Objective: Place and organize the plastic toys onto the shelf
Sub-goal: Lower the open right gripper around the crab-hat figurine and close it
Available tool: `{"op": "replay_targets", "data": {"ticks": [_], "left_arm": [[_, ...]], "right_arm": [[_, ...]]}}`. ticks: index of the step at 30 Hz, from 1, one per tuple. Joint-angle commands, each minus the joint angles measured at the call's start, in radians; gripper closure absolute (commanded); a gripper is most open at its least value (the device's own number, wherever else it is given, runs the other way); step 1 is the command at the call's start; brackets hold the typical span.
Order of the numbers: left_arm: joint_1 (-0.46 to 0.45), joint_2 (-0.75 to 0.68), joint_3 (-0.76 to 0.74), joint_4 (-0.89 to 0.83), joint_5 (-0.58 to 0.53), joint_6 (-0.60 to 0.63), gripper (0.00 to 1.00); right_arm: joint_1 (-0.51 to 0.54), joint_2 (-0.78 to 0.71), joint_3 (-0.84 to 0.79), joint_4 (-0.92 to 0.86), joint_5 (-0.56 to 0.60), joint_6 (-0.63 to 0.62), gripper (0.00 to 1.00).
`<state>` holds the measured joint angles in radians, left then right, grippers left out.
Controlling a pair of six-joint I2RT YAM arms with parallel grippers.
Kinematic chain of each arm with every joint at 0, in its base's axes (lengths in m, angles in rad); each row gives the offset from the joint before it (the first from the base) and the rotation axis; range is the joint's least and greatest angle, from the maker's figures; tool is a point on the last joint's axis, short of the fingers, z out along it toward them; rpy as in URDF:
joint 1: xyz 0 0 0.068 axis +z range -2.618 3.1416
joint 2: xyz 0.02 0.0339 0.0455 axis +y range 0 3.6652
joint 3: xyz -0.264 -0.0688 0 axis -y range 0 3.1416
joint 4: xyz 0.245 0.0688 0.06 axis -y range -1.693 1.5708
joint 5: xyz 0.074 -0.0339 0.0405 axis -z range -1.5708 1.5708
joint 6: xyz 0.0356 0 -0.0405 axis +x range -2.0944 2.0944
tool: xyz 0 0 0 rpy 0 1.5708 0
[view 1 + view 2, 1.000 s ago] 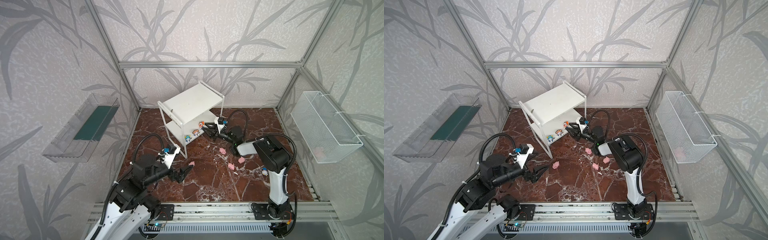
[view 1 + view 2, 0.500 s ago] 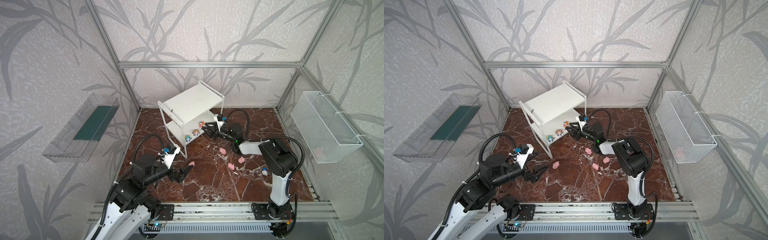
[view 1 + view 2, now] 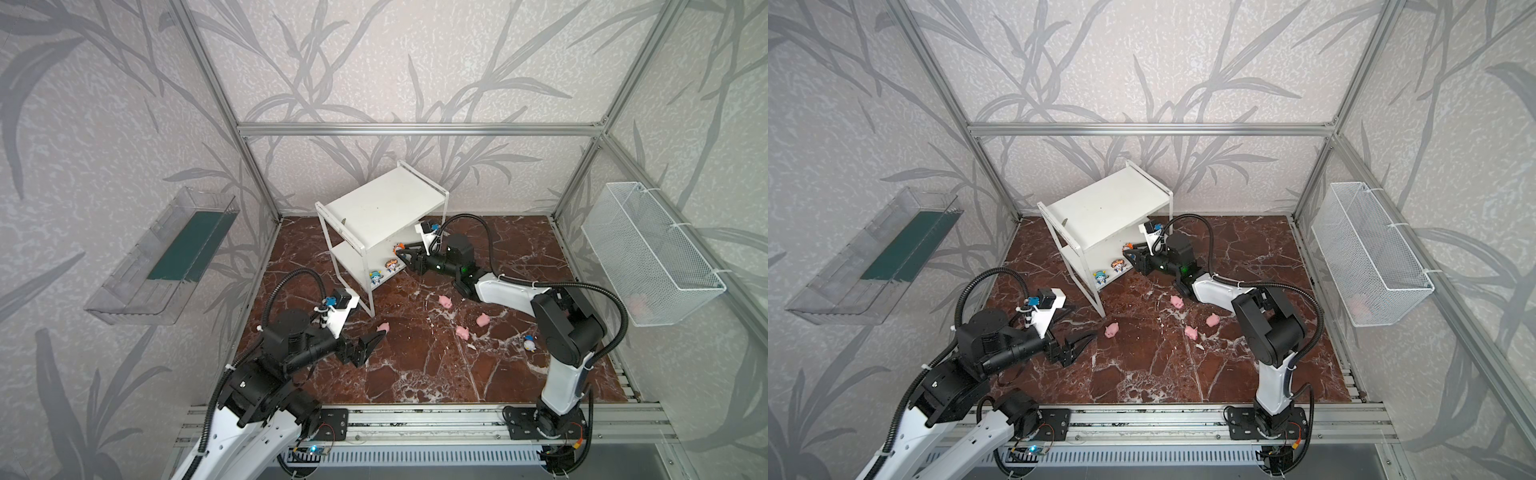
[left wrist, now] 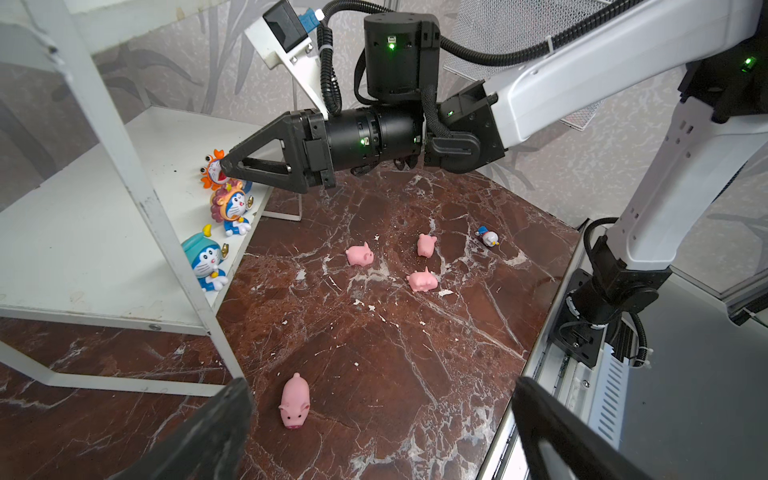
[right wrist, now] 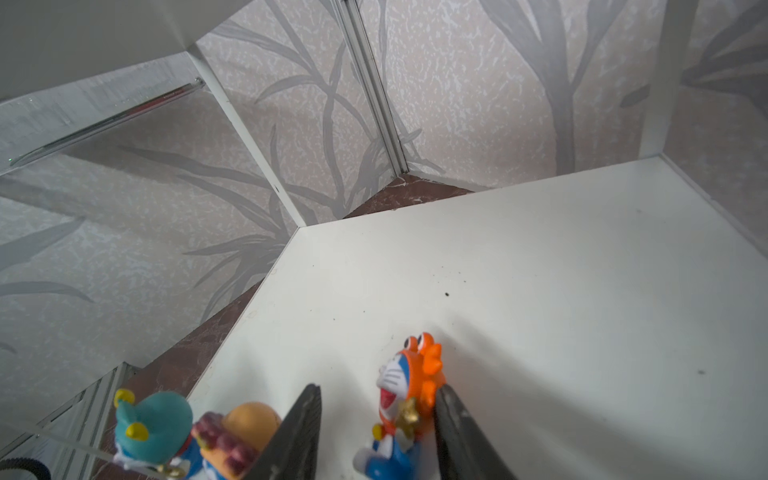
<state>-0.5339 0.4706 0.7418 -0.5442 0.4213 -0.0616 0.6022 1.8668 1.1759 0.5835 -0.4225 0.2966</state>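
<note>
The crab figurine lies tipped back, feet toward my right gripper, so next I grip its blue feet (image 5: 389, 461) and offer its head to my left gripper.
The white two-tier shelf (image 3: 382, 203) stands at the back. Three figurines line the front edge of its lower board (image 4: 83, 232): a teal one (image 4: 205, 259), a lion-maned one (image 4: 232, 208) and an orange crab one (image 4: 214, 168). My right gripper (image 5: 378, 388) reaches into that tier, open around the crab figurine (image 5: 409, 386): one finger touches it, the other stands apart. Several pink pigs lie on the floor; the nearest pig (image 4: 295, 401) is just ahead of my open, empty left gripper (image 4: 382, 382). A small blue-and-white figurine (image 3: 529, 343) lies beside the right arm.
A clear bin (image 3: 166, 257) hangs on the left wall. A white wire basket (image 3: 648, 253) hangs on the right wall with something pink inside. The shelf's thin legs (image 4: 137, 174) stand between my left gripper and the lower board. An aluminium rail (image 3: 415, 419) runs along the front.
My right gripper has pushed further into the shelf's lower tier with the crab figurine, and its jaws have parted a little. The left arm has stayed still.
</note>
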Motion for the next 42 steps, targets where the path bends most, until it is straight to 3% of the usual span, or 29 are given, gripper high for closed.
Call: {"op": "replay_targets", "data": {"ticks": [1, 11, 20, 27, 38, 42], "left_arm": [[0.004, -0.016, -0.010, 0.022, 0.015, 0.012, 0.01], [0.004, -0.027, -0.012, 0.023, 0.016, 0.010, 0.01], [0.004, -0.029, -0.012, 0.023, 0.018, 0.009, 0.01], [0.003, -0.029, -0.012, 0.023, 0.019, 0.009, 0.01], [0.004, -0.029, -0.010, 0.021, 0.014, 0.011, 0.01], [0.004, -0.029, -0.011, 0.022, 0.014, 0.011, 0.01]], "right_arm": [[0.021, -0.049, 0.063, -0.223, 0.112, -0.042, 0.56], [0.039, -0.073, 0.128, -0.424, 0.209, -0.116, 0.68], [0.039, -0.112, 0.046, -0.297, 0.179, -0.158, 0.77], [0.038, -0.082, 0.070, -0.268, 0.098, -0.242, 0.61], [0.023, -0.013, 0.138, -0.302, 0.019, -0.297, 0.63], [0.021, 0.000, 0.147, -0.314, 0.039, -0.310, 0.60]]}}
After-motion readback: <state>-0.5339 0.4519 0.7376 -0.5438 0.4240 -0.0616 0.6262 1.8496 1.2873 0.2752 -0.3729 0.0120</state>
